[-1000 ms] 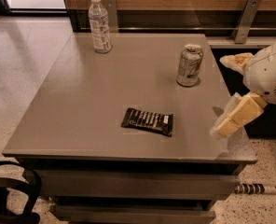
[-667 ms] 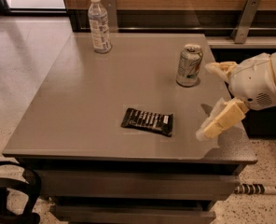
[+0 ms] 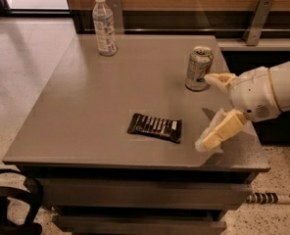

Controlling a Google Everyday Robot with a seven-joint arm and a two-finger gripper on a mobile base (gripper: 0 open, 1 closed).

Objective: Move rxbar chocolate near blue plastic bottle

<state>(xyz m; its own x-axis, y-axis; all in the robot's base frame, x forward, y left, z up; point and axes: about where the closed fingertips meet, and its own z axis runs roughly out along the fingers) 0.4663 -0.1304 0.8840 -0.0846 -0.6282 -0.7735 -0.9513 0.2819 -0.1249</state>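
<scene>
The end of the rxbar chocolate point(image 3: 172, 132) that lies nearer the silver soda can will be gripped by my gripper.
The rxbar chocolate point(image 3: 155, 127), a flat black wrapper with white bars, lies near the front middle of the grey table point(image 3: 106, 92). The plastic bottle point(image 3: 104, 25), clear with a white cap, stands upright at the table's far left corner. My gripper point(image 3: 209, 110) reaches in from the right, above the table's right side, to the right of the bar and apart from it. Its two cream fingers are spread wide: one point(image 3: 218, 133) points down toward the front, the other point(image 3: 217, 78) sits by the can. It holds nothing.
A silver soda can point(image 3: 199, 68) stands upright at the table's right, close to my upper finger. A wooden wall with metal brackets point(image 3: 256, 19) runs behind the table. The table's front edge is just below the bar. A black chair with a looped armrest stands on the floor at lower left.
My gripper has moved left over the table, closer to the bar and to the can. The bar, bottle and can have not moved.
</scene>
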